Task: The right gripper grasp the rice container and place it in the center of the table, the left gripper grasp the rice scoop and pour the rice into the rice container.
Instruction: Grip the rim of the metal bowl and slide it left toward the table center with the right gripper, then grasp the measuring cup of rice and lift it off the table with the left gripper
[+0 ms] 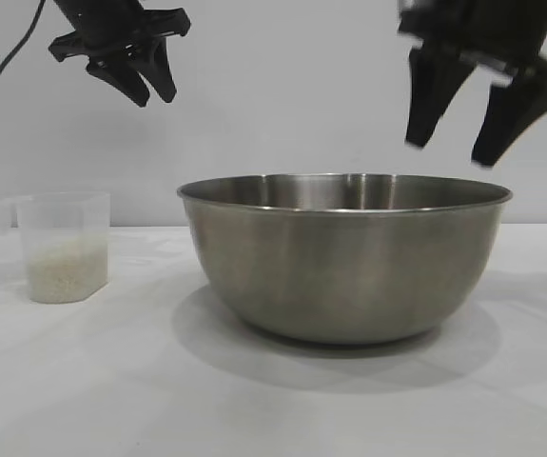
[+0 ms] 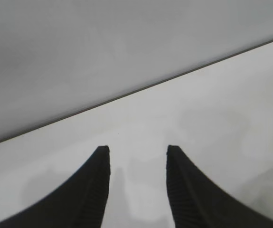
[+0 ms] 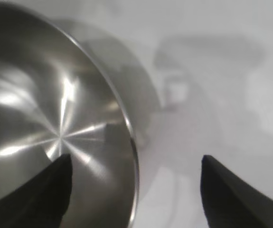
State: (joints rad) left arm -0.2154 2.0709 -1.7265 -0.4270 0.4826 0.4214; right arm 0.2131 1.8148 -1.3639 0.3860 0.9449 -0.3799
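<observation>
I will next move my left gripper to the side handle (image 1: 5, 213) of the rice scoop, which faces away from the rice container, and close it there.
The rice container (image 1: 344, 262), a large steel bowl, stands upright near the middle of the white table (image 1: 273, 409). My right gripper (image 1: 449, 152) hovers open just above the bowl's right rim, touching nothing. In the right wrist view its jaws (image 3: 136, 157) straddle the rim, one finger over the bowl's inside (image 3: 55, 109), the other over bare table. The rice scoop (image 1: 62, 246), a clear plastic cup with a side handle, stands at the left with rice (image 1: 66, 273) in its bottom. My left gripper (image 1: 154, 97) hangs high above and to the right of the scoop, open and empty (image 2: 137, 148).
A pale grey wall (image 1: 283, 95) runs behind the table. The left wrist view shows only bare tabletop (image 2: 212, 118) and the wall's foot. Open tabletop lies between the scoop and the bowl and in front of both.
</observation>
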